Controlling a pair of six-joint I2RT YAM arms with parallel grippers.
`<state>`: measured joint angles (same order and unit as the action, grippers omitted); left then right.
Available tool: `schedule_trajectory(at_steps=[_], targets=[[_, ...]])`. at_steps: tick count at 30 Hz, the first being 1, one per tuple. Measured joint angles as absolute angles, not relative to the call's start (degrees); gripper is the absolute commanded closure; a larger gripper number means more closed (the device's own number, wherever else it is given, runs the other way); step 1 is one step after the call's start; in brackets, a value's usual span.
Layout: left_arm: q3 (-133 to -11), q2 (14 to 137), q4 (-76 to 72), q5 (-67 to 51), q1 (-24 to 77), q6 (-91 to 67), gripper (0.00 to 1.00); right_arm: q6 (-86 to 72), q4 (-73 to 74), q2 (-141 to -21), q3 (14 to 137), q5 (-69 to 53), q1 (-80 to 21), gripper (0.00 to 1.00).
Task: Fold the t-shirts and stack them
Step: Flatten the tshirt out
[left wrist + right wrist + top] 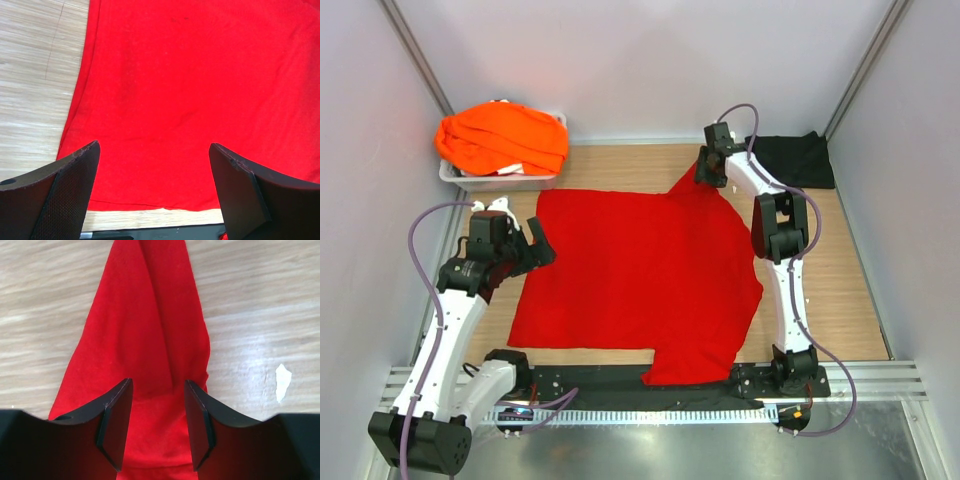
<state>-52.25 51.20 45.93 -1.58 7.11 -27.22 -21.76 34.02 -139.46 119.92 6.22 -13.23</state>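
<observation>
The far sleeve of the red t-shirt is doubled over in a narrow strip, so the robot's right gripper will pinch the sleeve's top layer (157, 382) and pull it flat.
The red t-shirt (640, 280) lies spread flat in the middle of the table, one sleeve hanging over the near edge. Its far sleeve is drawn into a narrow peak (150, 320) toward my right gripper (705, 175). That gripper (157, 382) has its jaws partly apart, astride the sleeve cloth. My left gripper (535, 240) is wide open and empty above the shirt's left part (200, 90), fingers not touching it (154, 146). Orange t-shirts (500, 138) are heaped in the far left. A black t-shirt (795, 158) lies at the far right.
The grey tray (500, 182) under the orange heap stands against the left wall at the back. Side walls close in both sides. A black strip and metal rail run along the near edge (620, 385). A small white mark is on the wood (283, 380).
</observation>
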Motion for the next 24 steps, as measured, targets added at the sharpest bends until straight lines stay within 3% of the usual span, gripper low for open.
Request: schedule_trajectory(at_steps=[8,15,19,24], targets=[[-52.2,51.2,45.9,-1.6,7.1,-27.2,0.1,-20.7,33.9,-140.8,121.6,6.0,-12.8,0.55],[-52.2,51.2,45.9,-1.6,7.1,-27.2,0.1,-20.0,33.8,-140.9,121.5,5.2,-12.8,0.76],[-52.2,51.2,45.9,-1.6,7.1,-27.2,0.1,-19.9,33.4,-140.9,121.3,4.5,-12.8,0.94],[-52.2,51.2,45.9,-1.6,7.1,-27.2,0.1,-20.1,33.3,-140.9,121.3,4.1,-12.8,0.97]])
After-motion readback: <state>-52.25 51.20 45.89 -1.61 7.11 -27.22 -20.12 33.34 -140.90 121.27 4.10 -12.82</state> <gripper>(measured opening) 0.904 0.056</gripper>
